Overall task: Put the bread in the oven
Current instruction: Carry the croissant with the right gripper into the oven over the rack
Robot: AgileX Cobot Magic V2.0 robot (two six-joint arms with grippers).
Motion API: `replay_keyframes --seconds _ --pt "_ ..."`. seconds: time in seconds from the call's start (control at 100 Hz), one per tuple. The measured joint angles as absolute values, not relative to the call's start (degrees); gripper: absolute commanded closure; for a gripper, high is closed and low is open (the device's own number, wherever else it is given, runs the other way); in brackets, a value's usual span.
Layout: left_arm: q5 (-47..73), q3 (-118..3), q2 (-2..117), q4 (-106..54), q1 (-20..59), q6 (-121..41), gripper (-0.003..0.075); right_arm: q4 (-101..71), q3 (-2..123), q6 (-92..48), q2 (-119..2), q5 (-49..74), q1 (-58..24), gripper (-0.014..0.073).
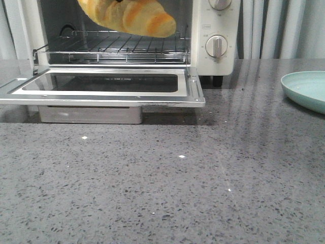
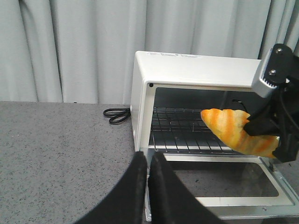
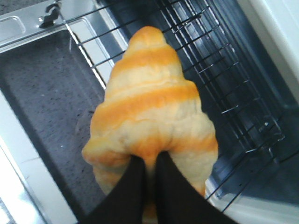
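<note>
The bread, now hanging above the rack's front, will sit on the oven's wire rack [image 1: 139,32] [image 3: 210,107], between its middle and the knob panel, when my right gripper lets go of it.
The bread [image 1: 133,16], a golden croissant-shaped roll with pale stripes, hangs in the air above the front of the wire rack [image 1: 117,47] of the cream-white oven [image 1: 216,35], whose glass door [image 1: 101,84] lies open and flat. My right gripper [image 3: 149,161] is shut on the bread [image 3: 149,107], pinching its middle; it also shows in the left wrist view [image 2: 268,123] holding the bread [image 2: 231,128] at the oven mouth. My left gripper [image 2: 148,161] is shut and empty, raised high in front of the oven, out of the fixed camera's view.
A pale green plate [image 1: 307,89] sits at the right on the grey speckled counter [image 1: 162,188]. Two round knobs [image 1: 217,46] are on the oven's right panel. A black cord [image 2: 117,114] lies behind the oven's left side. Grey curtains hang behind.
</note>
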State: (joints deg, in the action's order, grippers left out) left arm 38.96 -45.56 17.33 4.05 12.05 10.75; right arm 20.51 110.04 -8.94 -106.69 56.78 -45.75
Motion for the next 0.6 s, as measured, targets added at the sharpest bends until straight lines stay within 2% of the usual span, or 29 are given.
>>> replay_keyframes --seconds 0.6 --pt "39.06 -45.38 17.33 4.05 12.05 10.75 0.0741 29.22 110.81 -8.94 -112.99 47.78 -44.66 0.0661"
